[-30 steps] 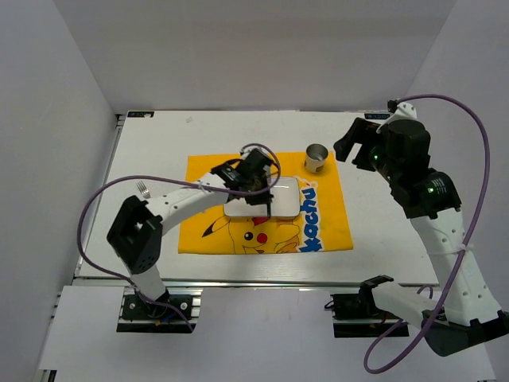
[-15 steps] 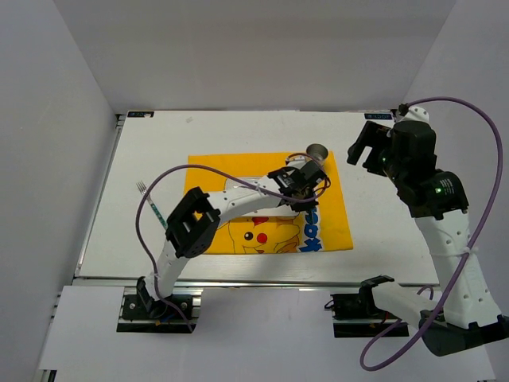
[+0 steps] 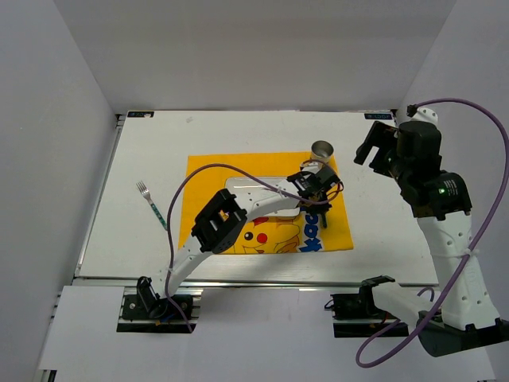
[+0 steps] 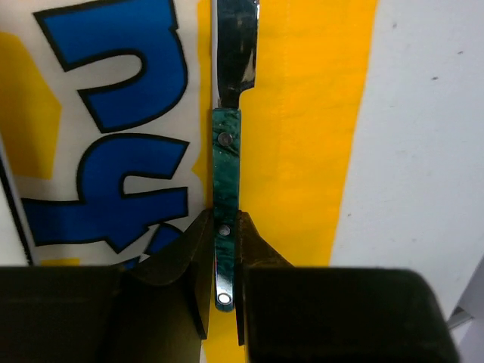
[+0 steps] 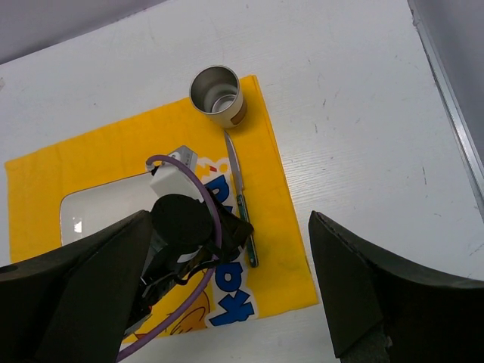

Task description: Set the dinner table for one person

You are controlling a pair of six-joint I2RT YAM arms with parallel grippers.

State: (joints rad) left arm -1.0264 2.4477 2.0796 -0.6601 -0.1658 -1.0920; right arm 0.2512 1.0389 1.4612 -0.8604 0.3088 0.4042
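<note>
Next, my left gripper releases the knife, now held low over the mat, on the yellow part of the placemat (image 3: 328,210) (image 4: 259,189) between the blue letters and the edge of the placemat.
The white dinner table (image 3: 238,131) carries a yellow Pikachu placemat (image 3: 203,171). On the mat are a white plate (image 3: 254,191), a metal cup (image 3: 322,149) and a green-handled knife (image 3: 324,213) along its right side. My left gripper (image 3: 321,199) is low over the mat and shut on the knife's handle (image 4: 225,174), whose blade (image 4: 234,45) points toward the cup. The left gripper (image 4: 224,219) has a finger on each side of the handle. My right gripper (image 3: 380,147) hangs high above the table's right part, open and empty. From there (image 5: 229,215) I see the cup (image 5: 215,94) and knife (image 5: 242,200).
A fork (image 3: 151,204) with a green handle lies on the bare table left of the placemat. The left arm and its purple cable (image 3: 238,171) stretch across the plate. A metal rail (image 3: 254,280) runs along the near edge.
My left arm has swung from over the plate to the placemat's right side, carrying the knife down beside the cup. The right arm has drifted slightly right.
</note>
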